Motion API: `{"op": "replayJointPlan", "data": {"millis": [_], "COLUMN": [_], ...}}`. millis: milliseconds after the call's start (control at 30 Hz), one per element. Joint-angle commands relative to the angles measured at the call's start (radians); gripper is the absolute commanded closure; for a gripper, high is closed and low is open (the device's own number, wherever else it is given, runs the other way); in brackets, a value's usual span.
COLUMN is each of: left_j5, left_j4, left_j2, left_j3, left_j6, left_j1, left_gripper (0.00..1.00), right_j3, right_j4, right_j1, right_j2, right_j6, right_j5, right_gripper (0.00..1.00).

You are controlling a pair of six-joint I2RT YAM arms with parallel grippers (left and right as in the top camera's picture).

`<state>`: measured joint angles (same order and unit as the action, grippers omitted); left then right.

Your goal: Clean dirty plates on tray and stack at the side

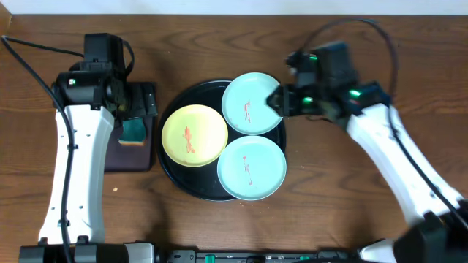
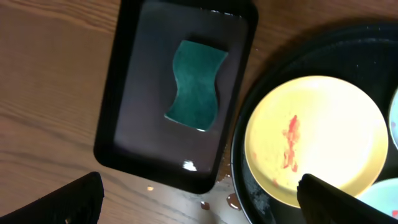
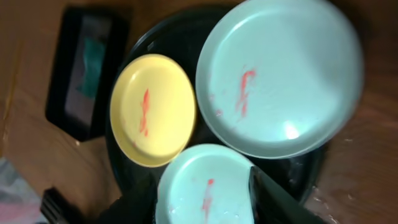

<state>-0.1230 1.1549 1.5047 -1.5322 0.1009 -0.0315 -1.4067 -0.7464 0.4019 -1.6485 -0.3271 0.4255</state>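
My left gripper will grab the teal sponge next by the sponge's narrow middle (image 1: pixel 134 129) (image 2: pixel 195 86), because the dirty plates need wiping.
The round black tray (image 1: pixel 172 164) holds three dirty plates with reddish smears: a pale yellow plate (image 1: pixel 194 135) at the left, a mint plate (image 1: pixel 251 102) at the back and a mint plate (image 1: pixel 251 168) at the front. My left gripper (image 1: pixel 139 106) is open and empty above the small rectangular tray, left of the yellow plate (image 2: pixel 314 140). My right gripper (image 1: pixel 276 98) is open and empty, hovering at the back mint plate's right edge. In the right wrist view its fingers (image 3: pixel 199 208) frame the front mint plate (image 3: pixel 205 186), with the back mint plate (image 3: pixel 280 74) and yellow plate (image 3: pixel 152 109) beyond.
A small dark rectangular tray (image 1: pixel 135 157) left of the round tray holds a teal sponge (image 1: pixel 134 130), also shown in the left wrist view (image 2: pixel 196 84). Small wet drops lie on the wood between the two trays (image 2: pixel 233 200). The table is brown wood.
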Motion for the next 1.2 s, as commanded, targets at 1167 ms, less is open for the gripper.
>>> {"op": "replayJointPlan", "data": {"millis": [1167], "left_j5": [-0.062], "left_j4": [-0.011], "left_j2": [-0.014], "left_j3": [-0.016], "left_j6": [-0.002], "left_j1": [-0.057], "left_gripper": [0.00], "right_j3": [-0.077], "right_j4": [0.211], "right_j1": [0.371], "right_j2": [-0.464], "right_j6": [-0.203], "right_j5": [-0.454], "right_gripper": [0.74]}}
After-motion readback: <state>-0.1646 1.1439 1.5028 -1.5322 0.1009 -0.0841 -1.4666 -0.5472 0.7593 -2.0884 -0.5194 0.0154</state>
